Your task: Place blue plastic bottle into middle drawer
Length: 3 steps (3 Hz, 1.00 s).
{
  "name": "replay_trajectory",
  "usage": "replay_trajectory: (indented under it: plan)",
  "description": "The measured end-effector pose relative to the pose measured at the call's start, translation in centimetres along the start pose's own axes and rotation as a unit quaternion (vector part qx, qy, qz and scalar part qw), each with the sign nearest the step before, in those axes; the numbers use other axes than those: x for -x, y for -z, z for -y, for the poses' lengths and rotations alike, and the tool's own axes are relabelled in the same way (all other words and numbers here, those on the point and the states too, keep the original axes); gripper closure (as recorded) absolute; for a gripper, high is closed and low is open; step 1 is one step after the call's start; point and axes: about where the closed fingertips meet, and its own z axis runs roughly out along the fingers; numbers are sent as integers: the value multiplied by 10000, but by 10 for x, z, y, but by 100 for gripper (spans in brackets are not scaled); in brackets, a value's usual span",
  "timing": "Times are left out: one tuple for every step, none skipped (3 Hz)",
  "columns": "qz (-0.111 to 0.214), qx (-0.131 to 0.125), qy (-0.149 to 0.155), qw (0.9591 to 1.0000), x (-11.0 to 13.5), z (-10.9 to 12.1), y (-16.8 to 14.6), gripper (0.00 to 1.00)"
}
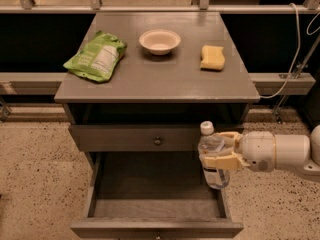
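Observation:
Next, I set the plastic bottle, which now hangs over that drawer, down with my gripper on the open middle drawer's bottom, just behind its front panel (180, 210).
The plastic bottle (212, 156), clear with a white cap, stands upright in my gripper (220, 150), whose cream fingers are shut around its middle. The arm comes in from the right. The bottle hangs over the right side of the open middle drawer (156, 208), with its base still above the drawer's rim level near the right wall. The drawer is pulled out wide and its inside looks empty. The drawer above it (135, 137), with a small round knob, is shut.
On the grey cabinet top (160, 81) lie a green snack bag (96, 57), a white bowl (160, 41) and a yellow sponge (212, 57). A white cable (295, 59) hangs at the right. Speckled floor surrounds the cabinet.

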Motion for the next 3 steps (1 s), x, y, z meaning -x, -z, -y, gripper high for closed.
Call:
replay_trajectory:
  plan:
    - [959, 148, -6, 9953, 5, 11, -25, 100]
    - [1851, 501, 283, 9810, -33, 22, -83, 100]
    - [1983, 756, 277, 9768, -101, 27, -118, 100]
